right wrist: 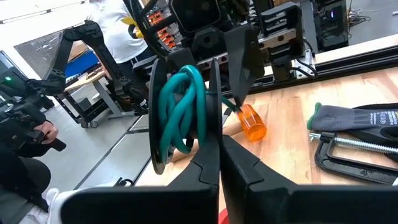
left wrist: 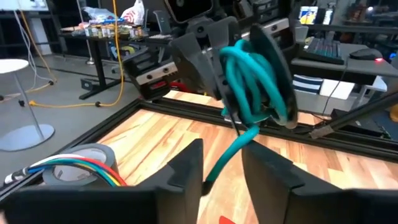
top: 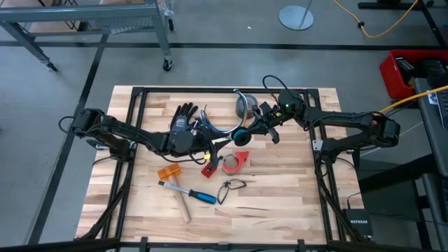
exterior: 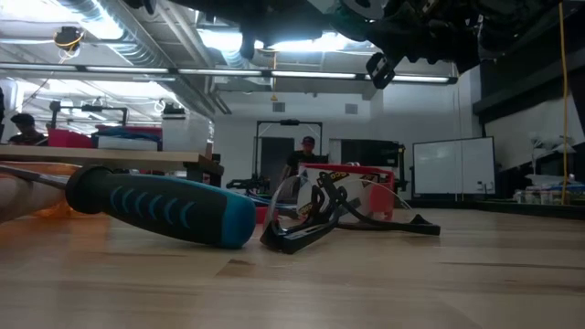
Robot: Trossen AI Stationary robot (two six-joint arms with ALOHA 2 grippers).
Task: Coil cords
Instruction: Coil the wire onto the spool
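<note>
I can see only the teal cord's loose end between my left gripper's fingers, so next I take the spool's edge [left wrist: 230, 117] with my left gripper before my right gripper opens.
A teal cord [left wrist: 255, 81] is wound in a coil on a black round spool [right wrist: 155, 118], held above the middle of the table by my right gripper [right wrist: 219, 163], which is shut on it. My left gripper [left wrist: 222, 177] faces the spool from the table's left, open; the cord's loose tail [left wrist: 227, 155] runs down between its fingers. A bundle of thin multicoloured wires [left wrist: 74, 168] lies under my left arm beside the black glove [top: 183, 119]. In the high view the coil [top: 240, 136] sits between the two grippers. My right gripper pinches the rim of the spool's nearer flange [right wrist: 211, 118] between its two fingers, coming level from the table's right. The spool stands on edge, lifted clear of the table. My left gripper: I cannot tell whether its fingers touch the teal tail that passes between them.
A grey tape roll [top: 246, 105] lies at the far middle. A red tape roll [top: 234, 162], a red clamp [top: 210, 168], an orange-headed mallet [top: 168, 172], a blue-handled screwdriver [top: 185, 194] and a pair of safety glasses [top: 231, 185] lie nearer.
</note>
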